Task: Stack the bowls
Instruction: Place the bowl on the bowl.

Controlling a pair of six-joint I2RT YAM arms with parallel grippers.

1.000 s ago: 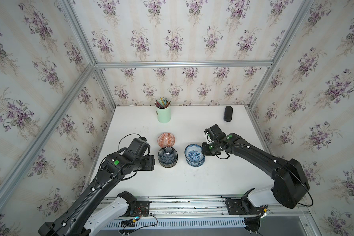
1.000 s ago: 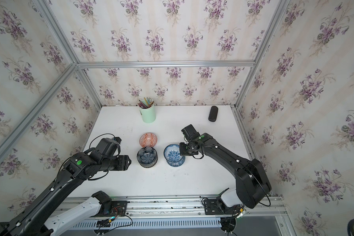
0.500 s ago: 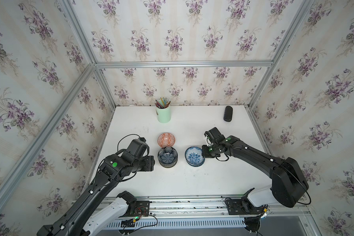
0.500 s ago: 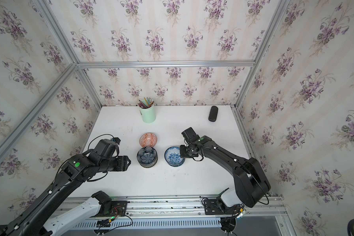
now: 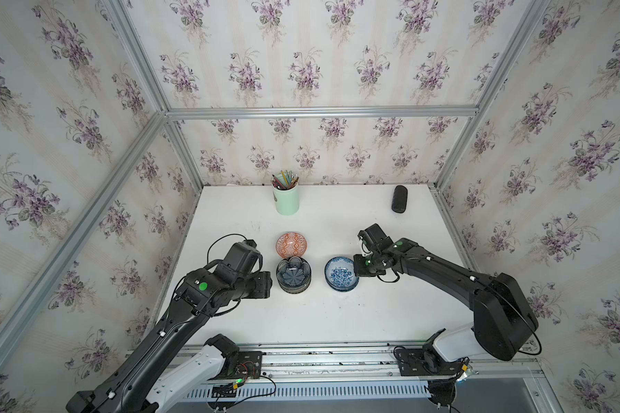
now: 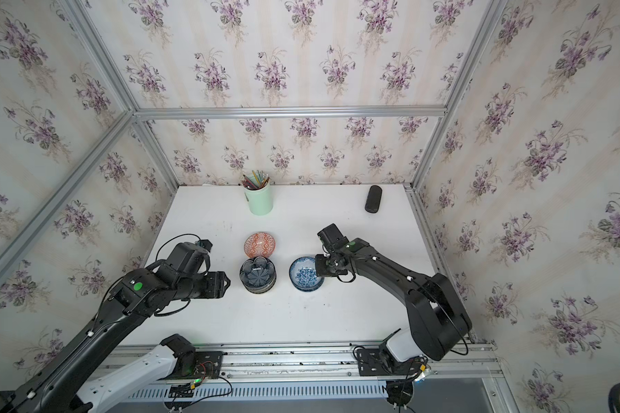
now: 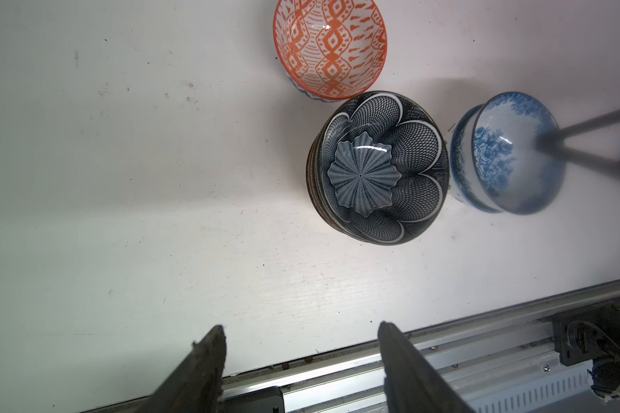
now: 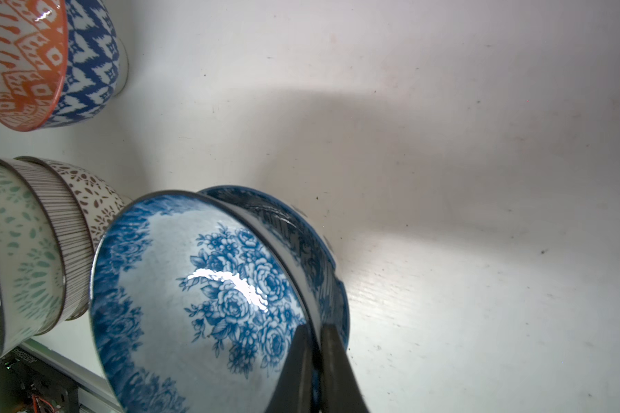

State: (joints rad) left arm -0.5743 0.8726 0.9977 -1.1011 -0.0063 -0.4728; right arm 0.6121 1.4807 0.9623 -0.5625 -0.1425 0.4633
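The blue-white floral bowl, now tilted in the second bowl, will be let go by my right gripper, nested inside the second blue-white bowl (image 5: 341, 274) (image 8: 237, 303), beside the stack of bowls.
My right gripper (image 8: 315, 332) is shut on the rim of a blue-white floral bowl (image 8: 201, 286), one finger inside and one outside. That bowl (image 5: 340, 273) sits tilted in a second blue-white bowl (image 8: 301, 229) on the white table (image 5: 337, 314). Left of it stands a stack of bowls topped by the dark navy petal bowl (image 5: 293, 274) (image 7: 378, 168). The orange geometric bowl (image 5: 291, 245) (image 7: 332, 48) stands alone just behind the stack. My left gripper (image 7: 300, 329) is open and empty, to the left of the stack (image 5: 265, 284).
A mint-green pencil cup (image 5: 286, 198) stands at the back of the table, and a black case (image 5: 399, 198) lies at the back right. An aluminium rail (image 5: 337, 357) runs along the table's front edge. Wallpapered walls enclose the other three sides.
My right gripper has sunk slightly toward the front with the blue-white bowl still in it. The left arm has barely shifted.
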